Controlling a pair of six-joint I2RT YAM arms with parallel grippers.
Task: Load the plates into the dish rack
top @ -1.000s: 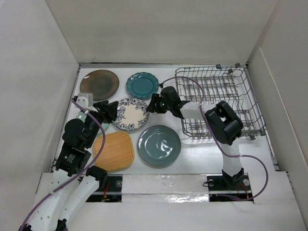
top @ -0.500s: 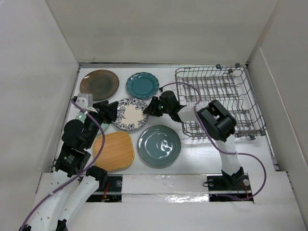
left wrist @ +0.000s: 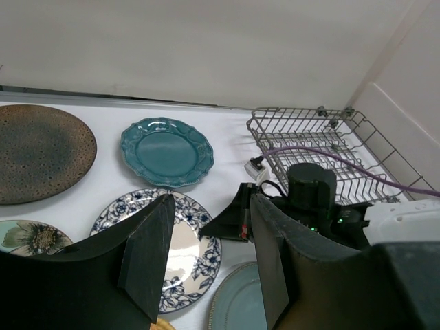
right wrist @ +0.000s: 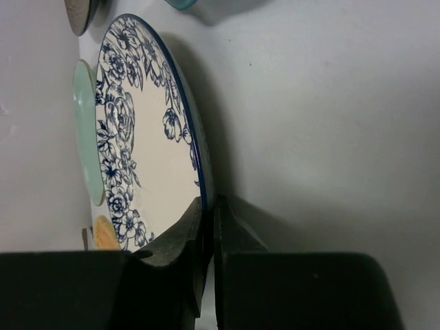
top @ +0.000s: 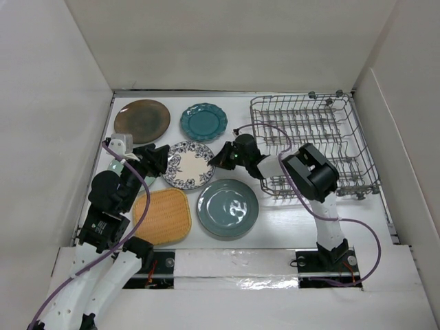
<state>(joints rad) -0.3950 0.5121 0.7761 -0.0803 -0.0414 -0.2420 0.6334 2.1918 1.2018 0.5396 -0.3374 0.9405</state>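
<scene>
The robot's right gripper needs to set the white plate down in the wire dish rack's right end (top: 339, 133). The plate now lies mid-table.
The white plate with blue floral pattern (top: 187, 163) lies mid-table, and my right gripper (top: 214, 158) is shut on its right rim. In the right wrist view the fingers (right wrist: 208, 213) pinch the rim of this plate (right wrist: 144, 165), which casts a dark shadow on the table beside it. My left gripper (top: 159, 159) is open and empty over the plate's left edge, and the plate (left wrist: 175, 240) shows between its jaws. The dark brown plate (top: 141, 120), teal scalloped plate (top: 203, 122), grey-blue plate (top: 227, 207) and tan woven plate (top: 163, 216) lie flat. The wire dish rack (top: 357, 148) stands at the right and holds no plates.
A pale green flowered plate (left wrist: 31, 236) lies partly under my left arm at the left edge. White walls close in the table at the back and both sides. A purple cable (top: 268, 130) loops over the rack's left side.
My right gripper has moved a little toward the near side along the floral plate's right rim, and its elbow has shifted left. The left arm has not moved.
</scene>
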